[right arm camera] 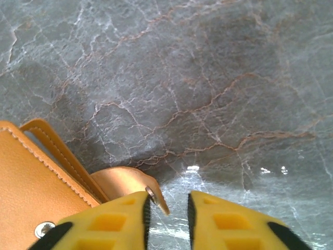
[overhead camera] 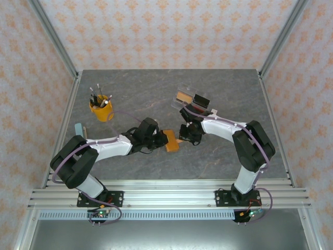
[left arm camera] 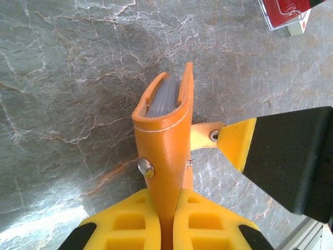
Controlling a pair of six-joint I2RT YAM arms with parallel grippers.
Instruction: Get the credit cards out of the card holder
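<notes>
The robot's left gripper holds the card holder's covers pinched shut, so the left gripper needs to open and back away next, and the right gripper will close on the tab clasp (left arm camera: 206, 135) after the left one opens.
My left gripper (overhead camera: 157, 140) is shut on the card holder (overhead camera: 172, 140), a small orange folding wallet held just above the table's middle. In the left wrist view the card holder (left arm camera: 165, 151) stands on edge between my yellow fingers, with the left gripper (left arm camera: 166, 197) clamped on its lower part. Pale grey cards (left arm camera: 164, 98) show in its open top. The orange tab clasp (left arm camera: 204, 136) sticks out to the right, toward the right gripper's yellow fingertip (left arm camera: 240, 143). My right gripper (right arm camera: 167, 219) is open; the tab clasp (right arm camera: 130, 179) rests against its left finger only.
A yellow cup (overhead camera: 100, 109) of pens stands at the back left. A clear plastic tray (overhead camera: 190, 99) with tan and black pieces sits behind the right gripper; its red piece (left arm camera: 286, 13) shows in the left wrist view. Bare marble table (overhead camera: 223, 88) surrounds them.
</notes>
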